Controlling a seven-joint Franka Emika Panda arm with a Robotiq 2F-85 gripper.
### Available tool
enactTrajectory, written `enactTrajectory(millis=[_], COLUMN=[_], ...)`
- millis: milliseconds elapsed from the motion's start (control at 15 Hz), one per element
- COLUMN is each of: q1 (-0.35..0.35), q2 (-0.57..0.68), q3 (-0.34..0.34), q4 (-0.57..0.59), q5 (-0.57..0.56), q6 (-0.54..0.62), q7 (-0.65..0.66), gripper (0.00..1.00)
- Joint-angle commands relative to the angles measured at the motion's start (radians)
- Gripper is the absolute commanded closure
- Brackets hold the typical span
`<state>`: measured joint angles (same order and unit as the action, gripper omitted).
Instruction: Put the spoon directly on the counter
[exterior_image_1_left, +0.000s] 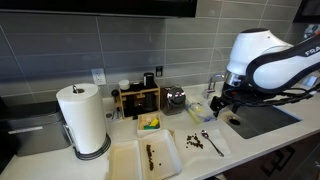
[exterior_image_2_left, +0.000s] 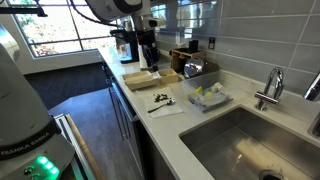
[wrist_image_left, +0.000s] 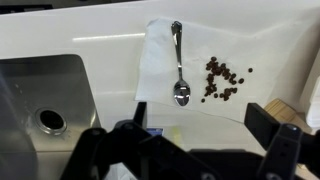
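Next, my gripper needs to go to the thin part of the spoon's handle (exterior_image_1_left: 210, 139) (wrist_image_left: 180, 69), near the spoon's bowl, and close there.
The spoon (wrist_image_left: 179, 65) is slim and silvery. In the wrist view it lies on a white paper towel, bowl toward me, with dark coffee beans (wrist_image_left: 222, 80) beside it. It also shows in an exterior view (exterior_image_1_left: 207, 137), on the paper towel near the front edge of the white counter (exterior_image_1_left: 250, 140). My gripper (wrist_image_left: 200, 120) is open and empty. It hovers above the counter, short of the spoon and apart from it. In an exterior view the gripper (exterior_image_1_left: 220, 102) hangs above the counter between the paper towel and the sink.
The steel sink (wrist_image_left: 45, 100) is inset beside the paper towel, with a faucet (exterior_image_2_left: 270, 88) behind it. A paper towel roll (exterior_image_1_left: 82, 118), white trays (exterior_image_1_left: 150, 155), a wooden rack with bottles (exterior_image_1_left: 138, 98) and a container with yellow items (exterior_image_2_left: 207, 95) stand on the counter.
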<state>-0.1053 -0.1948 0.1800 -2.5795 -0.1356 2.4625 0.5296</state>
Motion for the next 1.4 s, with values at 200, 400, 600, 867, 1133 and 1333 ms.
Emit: enactTrajectory(millis=[200,400,600,867,1133,1333], q1=[0.026,0.061,0.067,0.071,0.088,0.113], q2=[0.274,0.222,0.207,0.263,0.361,0.432], q3=[-0.075,-0.108,-0.11,-0.123,-0.158,-0.187], q4=[0.053,0.026,0.029,0.034,0.041,0.052], q5=[-0.171,-0.121,-0.121,-0.125,-0.108,-0.098], q6=[0.166,0.142,0.142,0.184,0.257,0.323], q7=[0.224,0.149,0.149,0.142,0.1,0.071], gripper=[0.0,0.0,0.0,0.0,0.0,0.0])
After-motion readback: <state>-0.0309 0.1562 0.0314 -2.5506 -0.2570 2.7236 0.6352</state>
